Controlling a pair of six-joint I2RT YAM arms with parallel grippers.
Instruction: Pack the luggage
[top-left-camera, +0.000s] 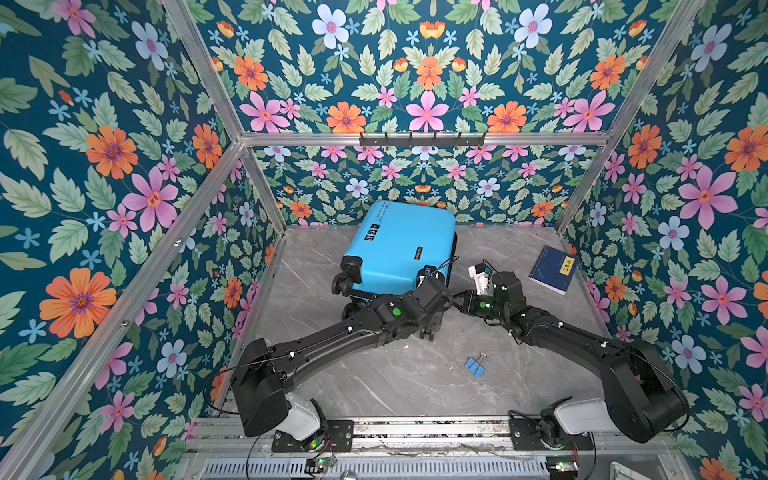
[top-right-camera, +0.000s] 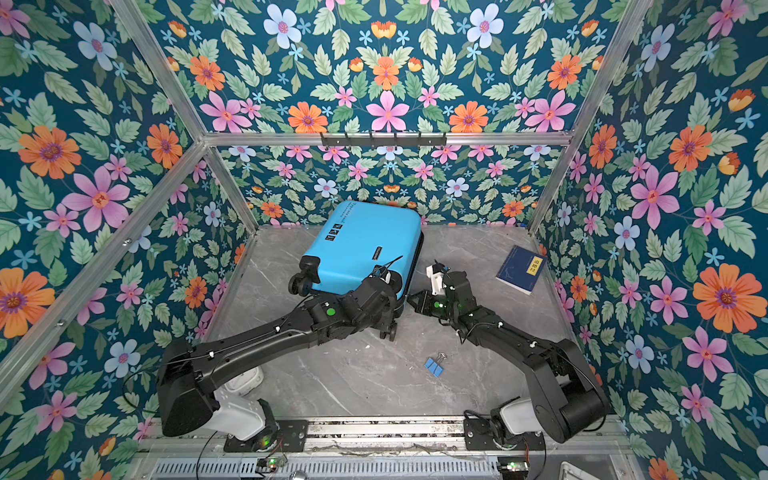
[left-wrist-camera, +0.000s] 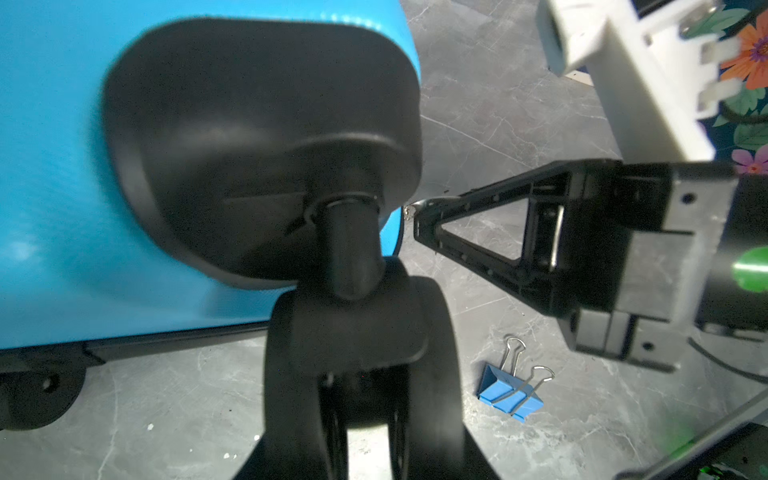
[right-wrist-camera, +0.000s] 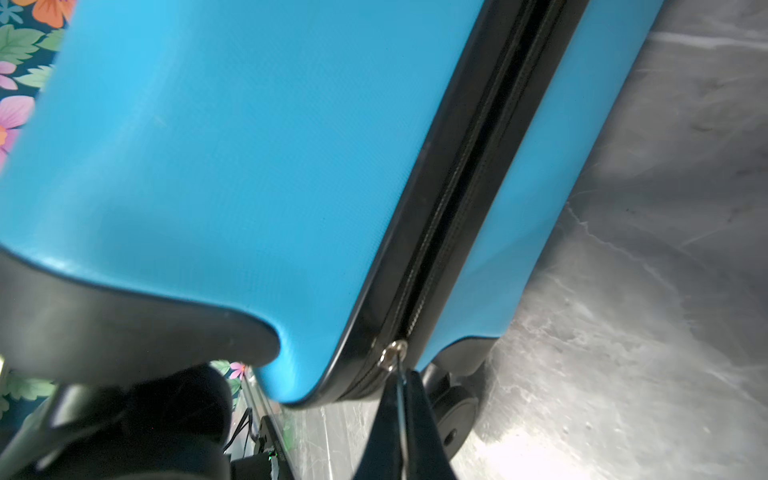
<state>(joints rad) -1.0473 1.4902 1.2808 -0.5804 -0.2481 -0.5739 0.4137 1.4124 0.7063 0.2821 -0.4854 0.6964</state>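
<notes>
Only my right fingertips pinch the zipper pull; next I open, turn and take it from the suitcase's near corner (right-wrist-camera: 357, 387).
The luggage (top-left-camera: 399, 249) (top-right-camera: 361, 249) is a sky-blue hard-shell suitcase lying shut on the grey marble table, wheels toward me. My left gripper (top-left-camera: 432, 320) (left-wrist-camera: 361, 419) is shut on its near right black spinner wheel (left-wrist-camera: 357, 332). My right gripper (top-left-camera: 455, 296) (right-wrist-camera: 399, 386) is shut on the small metal zipper pull (right-wrist-camera: 392, 355), at the corner end of the black zip (right-wrist-camera: 457, 187). The left wrist view shows the blue shell (left-wrist-camera: 50, 166) and the right gripper (left-wrist-camera: 415, 214) at that corner.
A dark-blue book (top-left-camera: 555, 268) (top-right-camera: 521, 268) lies at the back right of the table. A blue binder clip (top-left-camera: 476, 365) (left-wrist-camera: 511, 395) lies in front, between the arms. A white object (top-right-camera: 245, 380) shows under the left arm. Floral walls close three sides.
</notes>
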